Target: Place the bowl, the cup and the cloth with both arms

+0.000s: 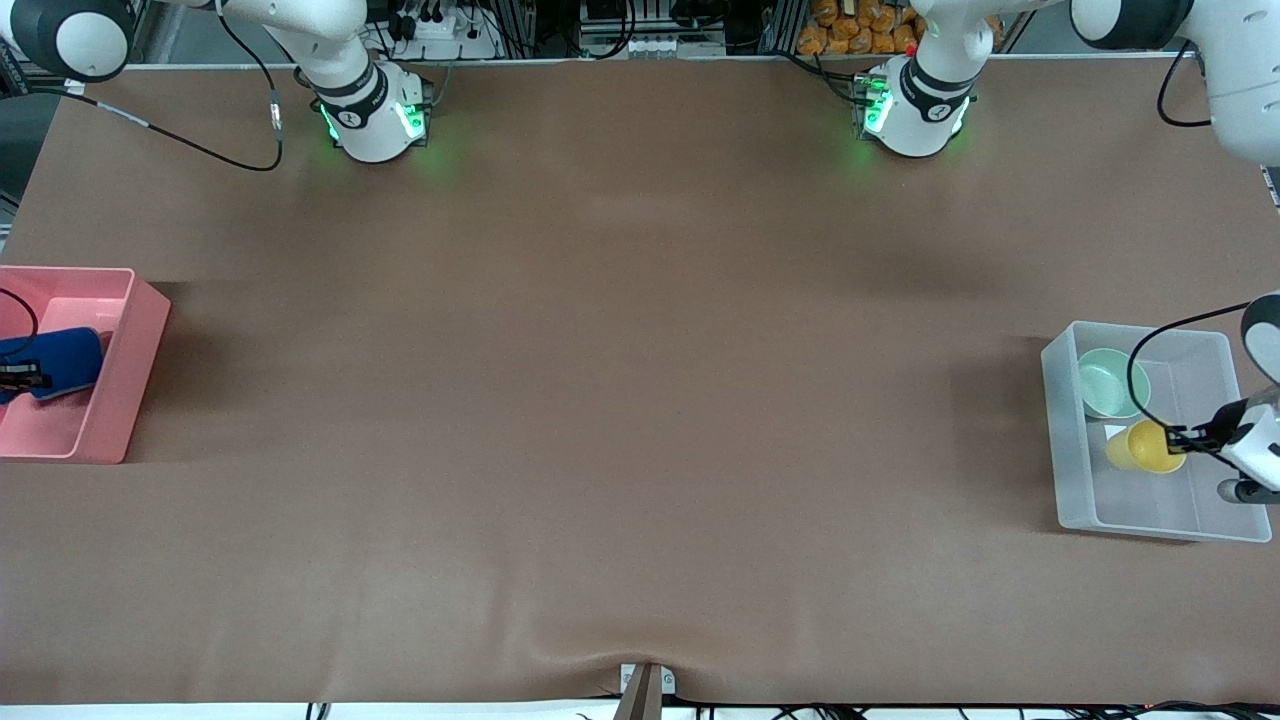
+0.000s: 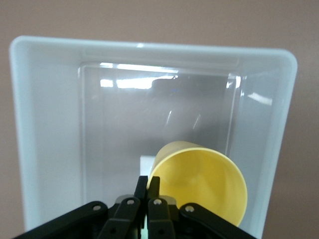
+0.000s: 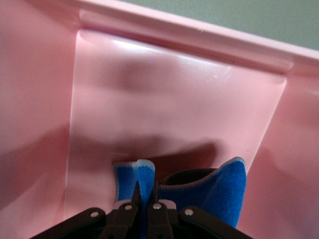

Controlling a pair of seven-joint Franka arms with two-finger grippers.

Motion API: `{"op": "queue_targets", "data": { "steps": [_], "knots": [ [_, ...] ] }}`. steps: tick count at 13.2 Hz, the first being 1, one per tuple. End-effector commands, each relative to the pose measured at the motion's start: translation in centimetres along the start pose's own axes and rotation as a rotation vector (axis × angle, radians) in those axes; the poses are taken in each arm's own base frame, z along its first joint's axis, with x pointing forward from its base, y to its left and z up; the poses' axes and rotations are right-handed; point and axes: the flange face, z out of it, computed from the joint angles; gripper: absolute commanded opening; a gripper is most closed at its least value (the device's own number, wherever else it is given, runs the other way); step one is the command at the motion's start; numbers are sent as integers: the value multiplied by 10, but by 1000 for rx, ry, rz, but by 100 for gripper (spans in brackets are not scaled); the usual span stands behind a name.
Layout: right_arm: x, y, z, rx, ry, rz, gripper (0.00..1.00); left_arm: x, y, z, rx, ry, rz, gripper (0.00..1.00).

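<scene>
My left gripper should release the yellow cup between the mint-green bowl and the clear bin's front side (image 1: 1118,480) (image 2: 190,115).
The yellow cup (image 1: 1145,447) is tilted inside the clear white bin (image 1: 1070,440) at the left arm's end of the table. My left gripper (image 1: 1192,437) is shut on its rim. The left wrist view shows the closed jaws (image 2: 148,186) pinching the wall of the cup (image 2: 199,184). The mint-green bowl (image 1: 1110,383) sits upright in the same bin, farther from the front camera than the cup. The blue cloth (image 1: 65,360) hangs in the pink bin (image 1: 130,370). My right gripper (image 1: 20,378) is shut on a fold of the cloth (image 3: 219,194), as the right wrist view (image 3: 144,191) shows.
The pink bin (image 3: 174,99) stands at the right arm's end of the table, the clear bin (image 2: 45,124) at the left arm's end. Brown table covering lies between them. Black cables trail from both wrists over the bins.
</scene>
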Motion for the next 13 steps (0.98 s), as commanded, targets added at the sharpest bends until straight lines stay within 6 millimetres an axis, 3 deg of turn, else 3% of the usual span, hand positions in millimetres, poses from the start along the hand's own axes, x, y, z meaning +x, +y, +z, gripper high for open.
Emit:
{"op": "queue_targets", "data": {
  "steps": [1, 2, 3, 4, 7, 11, 13],
  "knots": [
    [2, 3, 8, 11, 14, 4, 0, 9, -5, 6, -45, 60, -8, 0],
    [2, 2, 7, 10, 15, 2, 0, 11, -4, 10, -48, 69, -8, 0],
    [4, 0, 5, 9, 13, -4, 36, 12, -4, 12, -44, 75, -9, 0],
    [10, -5, 0, 3, 18, -11, 99, 13, -4, 13, -41, 86, -9, 0],
    [13, -15, -40, -13, 34, -20, 100, 16, -2, 29, -25, 103, 4, 0],
    [3, -49, -136, -10, 33, -35, 100, 18, 5, 48, -19, 98, 15, 0],
    [-1, -69, -175, -17, 42, -13, 100, 18, 6, 53, -18, 91, 19, 26]
  ]
}}
